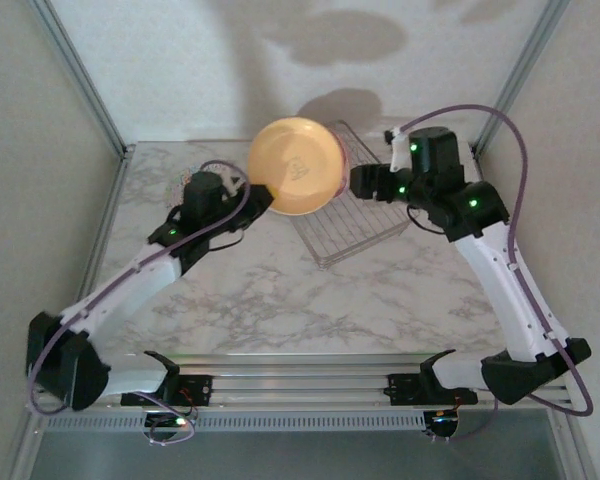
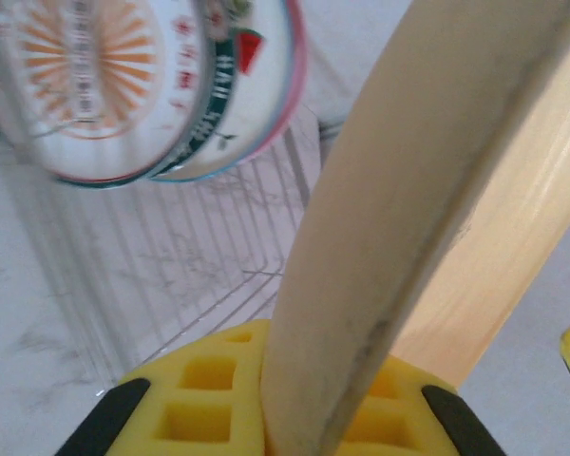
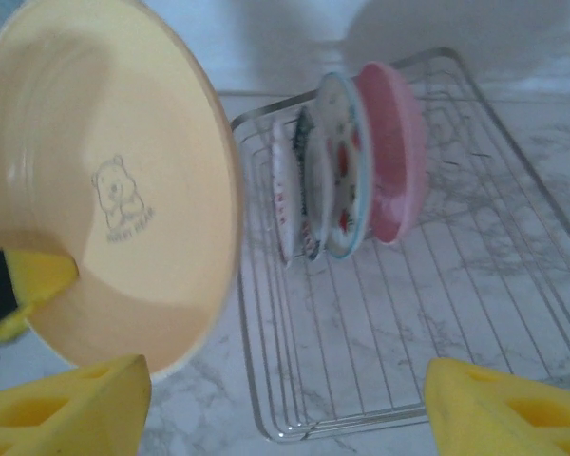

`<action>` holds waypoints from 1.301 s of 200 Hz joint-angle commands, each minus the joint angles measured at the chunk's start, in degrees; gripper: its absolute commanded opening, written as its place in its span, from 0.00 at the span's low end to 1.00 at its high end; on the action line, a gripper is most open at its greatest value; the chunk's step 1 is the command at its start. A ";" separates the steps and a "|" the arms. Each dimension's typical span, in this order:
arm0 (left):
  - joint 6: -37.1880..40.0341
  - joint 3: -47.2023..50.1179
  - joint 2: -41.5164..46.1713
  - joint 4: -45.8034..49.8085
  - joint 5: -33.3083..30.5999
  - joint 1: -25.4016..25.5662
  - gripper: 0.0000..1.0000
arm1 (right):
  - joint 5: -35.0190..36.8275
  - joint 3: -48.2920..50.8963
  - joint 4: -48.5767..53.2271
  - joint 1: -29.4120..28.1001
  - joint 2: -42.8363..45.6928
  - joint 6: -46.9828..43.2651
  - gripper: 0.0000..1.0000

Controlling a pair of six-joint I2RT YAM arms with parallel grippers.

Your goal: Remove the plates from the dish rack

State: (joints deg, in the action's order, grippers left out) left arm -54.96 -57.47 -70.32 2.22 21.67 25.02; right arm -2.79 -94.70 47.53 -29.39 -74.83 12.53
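Note:
Next, my left gripper lets go of the yellow-orange plate on the bare marble (image 1: 235,273) between the speckled plate and the table's front edge.
A yellow-orange plate (image 1: 295,165) hangs on edge above the table, left of the dish rack (image 1: 355,225). My left gripper (image 1: 258,198) is shut on its lower left rim; in the left wrist view the rim (image 2: 408,190) runs up between the yellow pads (image 2: 199,399). My right gripper (image 1: 360,182) stands open just right of that plate, above the rack, and its yellow fingertips (image 3: 66,408) are wide apart with nothing between them. Upright in the rack (image 3: 437,313) are a pink plate (image 3: 394,152), a white plate with red-and-green motifs (image 3: 342,171) and a sunburst plate (image 2: 85,85).
The rack sits at an angle on the marble table (image 1: 280,300), toward the back right. Aluminium frame posts (image 1: 80,80) and walls close in the back and sides. Bare marble lies in front of the rack, and a speckled, multicoloured plate to its left.

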 commanded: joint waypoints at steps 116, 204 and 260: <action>-21.14 36.41 33.13 20.35 -5.53 -10.34 0.00 | 1.71 13.21 -11.43 -28.55 3.33 -24.87 0.82; -23.21 42.64 24.59 9.79 -5.31 -10.34 0.00 | 5.88 13.26 -10.00 -30.38 2.32 -24.58 0.82; -22.95 43.40 19.44 5.74 -4.12 -10.34 0.00 | 12.18 12.95 -11.00 -30.35 1.31 -23.72 0.84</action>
State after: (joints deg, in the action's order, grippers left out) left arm -77.62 -14.81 -49.45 12.29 16.88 15.16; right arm 4.78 -82.04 38.26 -59.16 -72.88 -11.55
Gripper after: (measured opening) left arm 0.095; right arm 0.834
